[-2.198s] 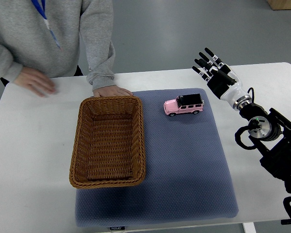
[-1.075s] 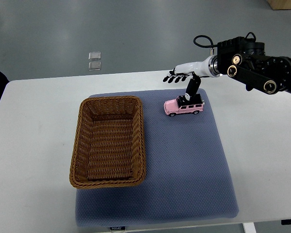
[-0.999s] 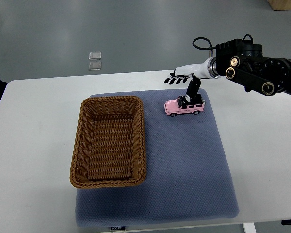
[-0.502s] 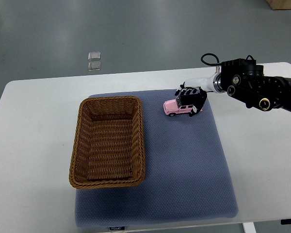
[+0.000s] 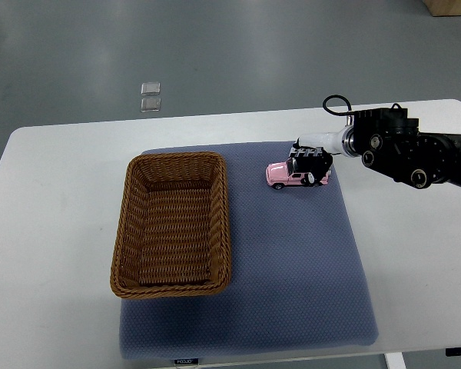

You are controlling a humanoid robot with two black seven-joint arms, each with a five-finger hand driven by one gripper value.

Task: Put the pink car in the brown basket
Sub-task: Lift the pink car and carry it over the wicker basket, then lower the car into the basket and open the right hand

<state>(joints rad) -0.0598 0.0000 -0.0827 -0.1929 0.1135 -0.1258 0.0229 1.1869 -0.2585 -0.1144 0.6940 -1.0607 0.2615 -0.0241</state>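
Observation:
The robot's right gripper needs to release the pink car inside the brown basket [image 5: 184, 194], near the basket's far side.
The pink toy car [image 5: 283, 174] sits on the blue mat [image 5: 292, 261] near its far right corner. My right hand [image 5: 310, 163] comes in from the right edge and its black fingers are curled over the car's rear and roof, gripping it. The brown wicker basket [image 5: 131, 231] stands empty on the mat's left side, well apart from the car. The left arm does not show.
The mat lies on a white table [image 5: 54, 254]. My right forearm [image 5: 407, 150] with a looped cable stretches over the table's far right. Two small clear squares [image 5: 149, 96] lie on the grey floor beyond the table.
The person left the view. My right hand swung in from the right, lowered from above the car and closed its fingers on it; the car shifted slightly right.

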